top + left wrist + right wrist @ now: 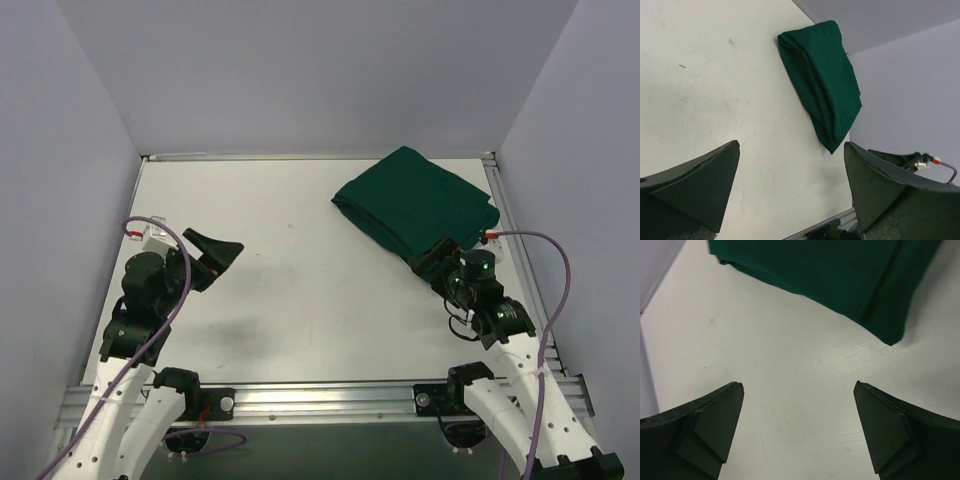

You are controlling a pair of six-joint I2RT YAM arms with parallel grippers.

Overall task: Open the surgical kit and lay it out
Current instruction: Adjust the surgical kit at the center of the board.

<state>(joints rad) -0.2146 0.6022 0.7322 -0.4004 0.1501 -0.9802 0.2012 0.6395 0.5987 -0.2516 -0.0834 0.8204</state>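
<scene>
My right gripper is to close and push the dark green cloth bundle next at its folded edge, close to the bundle's corner [486, 226] nearest the side rail of the table.
The surgical kit is a folded dark green cloth bundle [415, 205] lying closed at the back right of the table. It also shows in the left wrist view [822, 80] and in the right wrist view [830, 270]. The mesh tray and the steel tools are hidden. My right gripper [432, 262] is open and empty, just in front of the bundle's near corner, not touching it [798, 385]. My left gripper [218, 255] is open and empty at the left side of the table, far from the bundle [791, 145].
White walls close the table on the left, back and right. A metal rail [320, 398] runs along the near edge between the two arm bases. A purple cable [555, 290] loops beside the right arm.
</scene>
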